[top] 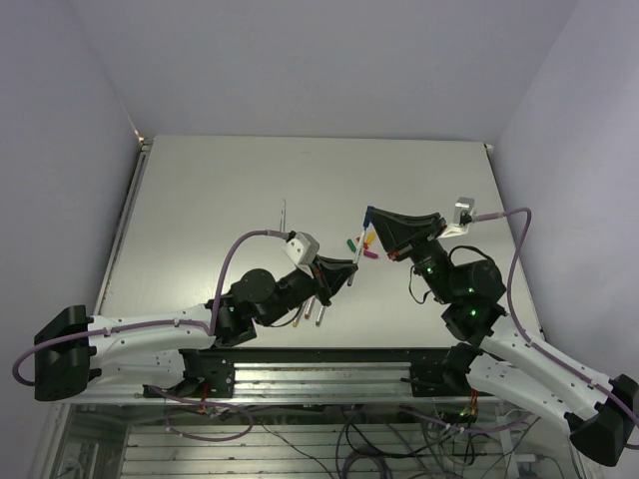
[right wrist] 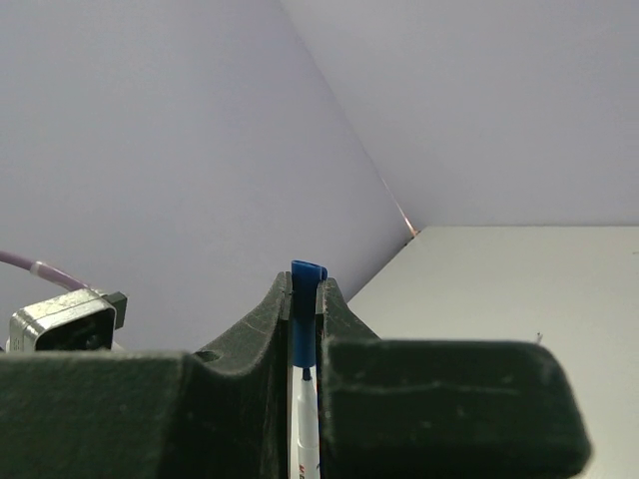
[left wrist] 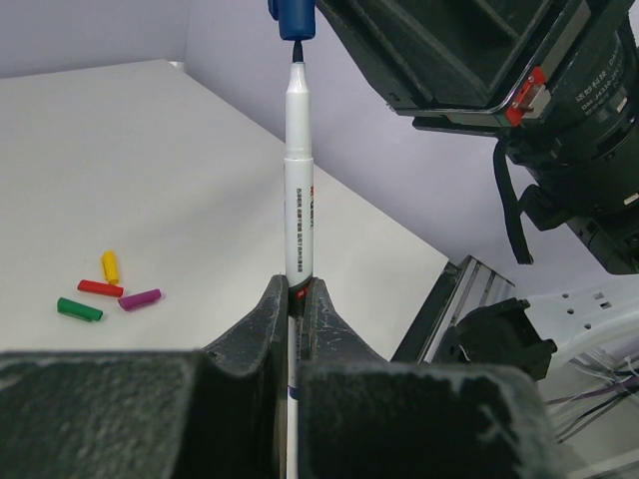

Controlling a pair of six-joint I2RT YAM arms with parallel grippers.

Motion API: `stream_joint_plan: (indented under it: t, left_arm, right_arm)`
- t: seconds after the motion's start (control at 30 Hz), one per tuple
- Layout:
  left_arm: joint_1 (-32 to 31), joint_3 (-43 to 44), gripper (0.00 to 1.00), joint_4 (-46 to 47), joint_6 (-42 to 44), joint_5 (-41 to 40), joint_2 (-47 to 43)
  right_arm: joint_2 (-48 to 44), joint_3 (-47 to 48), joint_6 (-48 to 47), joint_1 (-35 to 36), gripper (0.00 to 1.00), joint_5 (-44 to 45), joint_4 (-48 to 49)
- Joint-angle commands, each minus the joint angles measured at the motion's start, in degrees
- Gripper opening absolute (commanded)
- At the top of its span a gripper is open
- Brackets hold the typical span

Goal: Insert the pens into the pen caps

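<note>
The white pen, now upright at the blue cap's mouth, will be let go by my left gripper beside the lone far pen (top: 264, 214), on its side away from the caps.
My left gripper (left wrist: 297, 289) is shut on the lower barrel of a white pen (left wrist: 298, 170) and holds it upright off the table. Its dark tip meets the mouth of the blue cap (left wrist: 293, 14). My right gripper (right wrist: 305, 284) is shut on that blue cap (right wrist: 307, 299), with the pen (right wrist: 306, 424) coming up from below between its fingers. From above, the left gripper (top: 351, 271) and the right gripper (top: 370, 214) face each other over the middle of the table. The yellow (left wrist: 110, 265), red (left wrist: 100, 288), magenta (left wrist: 140, 298) and green (left wrist: 79, 309) caps lie together on the table.
One pen (top: 285, 214) lies apart towards the far side. Three more pens (top: 315, 312) lie by the left arm near the front edge. The metal rail (top: 319, 354) runs along the table's near edge. Walls close the table on three sides.
</note>
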Motion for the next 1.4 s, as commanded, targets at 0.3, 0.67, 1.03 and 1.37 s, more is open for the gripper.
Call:
stream_joint_plan:
  t: [0.3, 0.67, 1.03, 1.37]
  left_arm:
    - [-0.2, 0.8, 0.07, 3.6, 0.7, -1.7, -1.0]
    - [-0.2, -0.5, 0.07, 9.6, -2.3, -4.0, -1.9]
    - [0.0, 5.3, 0.07, 7.0, -2.8, -5.7, -1.5]
    - [5.0, 5.3, 0.07, 10.2, -2.3, -6.1, -2.5]
  right_arm:
    - [-0.8, -0.8, -0.2, 0.4, 0.00, -1.7, -0.7]
    - [-0.9, -3.7, 1.3, 0.4, 0.00, -6.0, -2.1]
    - [-0.1, -3.7, -0.2, 0.5, 0.00, -8.9, -9.5]
    - [3.5, -2.4, 0.5, 2.1, 0.00, -10.5, -20.1]
